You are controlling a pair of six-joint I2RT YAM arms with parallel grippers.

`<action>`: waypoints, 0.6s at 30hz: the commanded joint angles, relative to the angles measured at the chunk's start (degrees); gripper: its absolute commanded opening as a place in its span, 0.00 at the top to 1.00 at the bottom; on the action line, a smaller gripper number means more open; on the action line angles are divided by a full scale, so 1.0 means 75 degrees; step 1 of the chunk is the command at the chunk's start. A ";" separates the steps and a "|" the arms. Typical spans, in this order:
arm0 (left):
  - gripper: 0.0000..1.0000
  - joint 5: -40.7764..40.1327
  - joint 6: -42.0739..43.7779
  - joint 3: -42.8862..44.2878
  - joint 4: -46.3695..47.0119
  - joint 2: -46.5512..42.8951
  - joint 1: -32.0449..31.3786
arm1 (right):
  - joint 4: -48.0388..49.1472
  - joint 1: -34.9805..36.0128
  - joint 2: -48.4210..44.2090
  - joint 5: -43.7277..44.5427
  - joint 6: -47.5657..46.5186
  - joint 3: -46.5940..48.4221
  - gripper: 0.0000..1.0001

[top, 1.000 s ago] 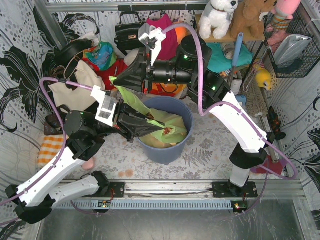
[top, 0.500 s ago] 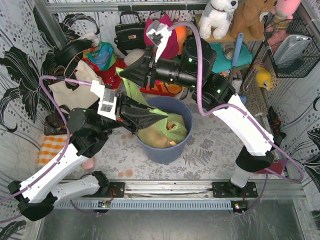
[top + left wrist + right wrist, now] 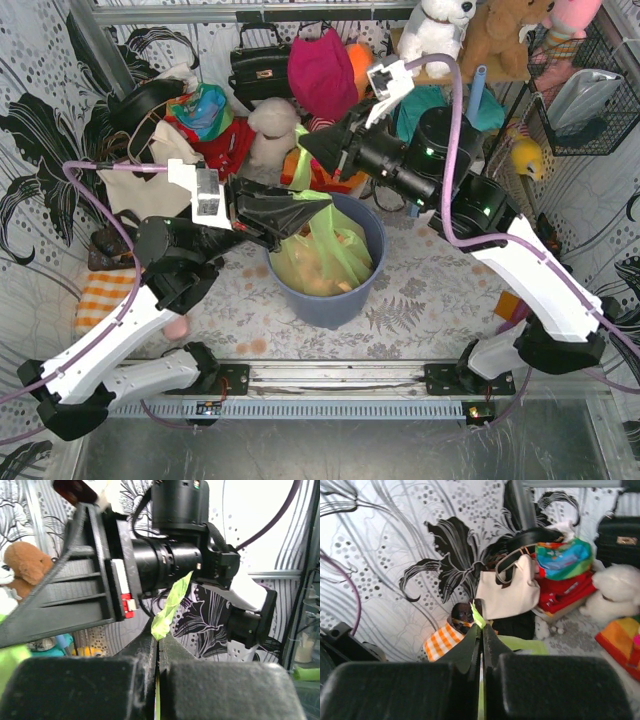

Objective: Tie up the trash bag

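Next, my left gripper carries the piece of the trash bag it holds over to the bin's right side, opens, and takes the piece in my right gripper (image 3: 301, 170).
The trash bag (image 3: 322, 252), thin light-green plastic with brown paper showing through, sits in the round blue-grey bin (image 3: 330, 295). Its top is drawn up into two strips. My left gripper (image 3: 322, 203) hangs over the bin's rear left rim, shut on one strip. In the left wrist view the green strip (image 3: 170, 607) pokes out past the closed left gripper (image 3: 159, 636). My right gripper (image 3: 304, 143) is higher, behind the bin, shut on the other strip (image 3: 298, 172). In the right wrist view a green tip (image 3: 477, 615) sticks out of the closed right gripper (image 3: 481, 627).
A cream tote bag (image 3: 150, 180), a black handbag (image 3: 258, 65), coloured clothes and plush toys (image 3: 270, 135) crowd the back. An orange checked cloth (image 3: 100, 295) lies at the left. A wire basket (image 3: 590, 95) hangs at the right. Patterned walls close in both sides.
The right gripper swung right and closer to the left one with its strip. The left gripper rose a little over the bin, and the bag's top lifted and stretched.
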 commanded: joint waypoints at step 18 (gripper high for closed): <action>0.97 0.0471 -0.0139 0.0148 0.0662 0.0049 0.0059 | 0.1482 0.0032 -0.1563 0.0755 0.1819 -0.2444 1.00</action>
